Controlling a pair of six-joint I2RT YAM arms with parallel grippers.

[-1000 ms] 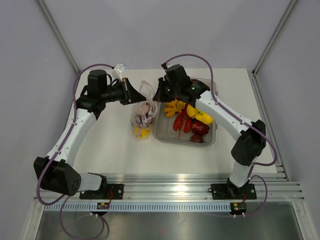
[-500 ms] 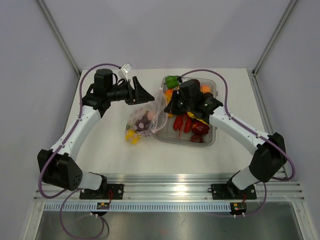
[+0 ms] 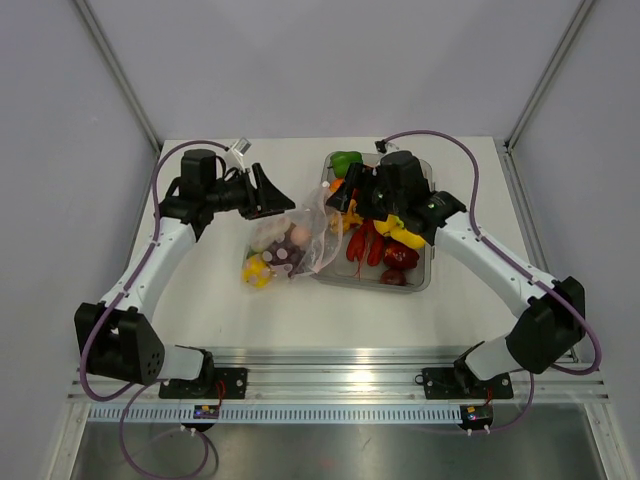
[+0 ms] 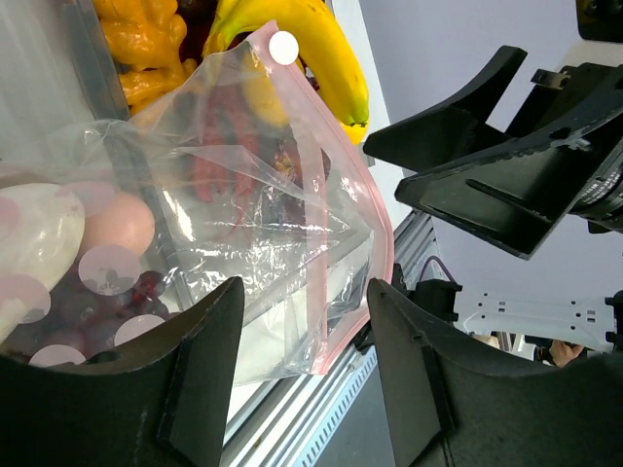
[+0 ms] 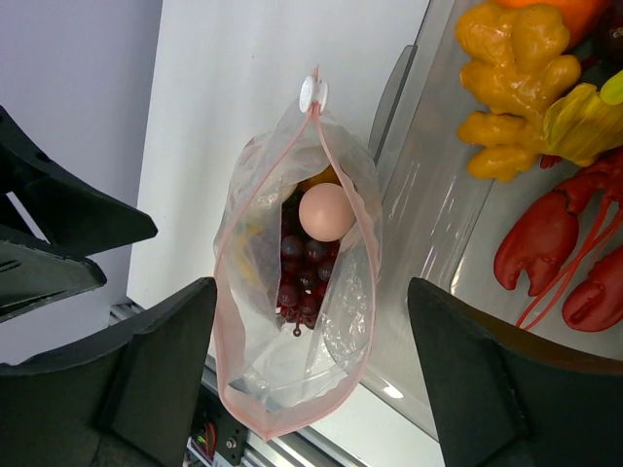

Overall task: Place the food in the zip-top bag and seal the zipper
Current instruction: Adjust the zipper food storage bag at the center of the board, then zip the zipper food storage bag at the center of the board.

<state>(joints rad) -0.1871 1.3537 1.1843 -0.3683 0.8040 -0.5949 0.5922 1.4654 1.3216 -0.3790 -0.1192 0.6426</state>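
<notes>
The zip-top bag's opening leans on the side of the tray, so my right gripper should pinch the pink edge farther from the tray [image 5: 234,222] for my left gripper to hold.
The zip-top bag [image 3: 300,235] lies on the table with its mouth end leaning on the tray's left wall. The mouth gapes open, ringed by the pink zipper [image 5: 362,243]. Food inside the bag: a pink ball [image 5: 326,212], purple grapes [image 5: 302,268] and a yellow piece [image 3: 257,270]. My left gripper [image 3: 272,192] hangs open just left of the mouth, and the bag [image 4: 243,224] shows beyond its empty fingers [image 4: 200,370]. My right gripper [image 5: 311,321] is open above the mouth and holds nothing.
The grey translucent tray [image 3: 420,280] to the right of the bag holds more food: a banana [image 4: 311,49], yellow ginger [image 5: 506,97], a red lobster [image 5: 555,243], a green pepper [image 3: 346,160] and a red pepper [image 3: 398,256]. Aluminium rails run along the near table edge.
Both grippers have let go of the bag's mouth, the left first and then the right. The bag has sunk onto the table and shifted left. The right arm has drawn back over the tray.
</notes>
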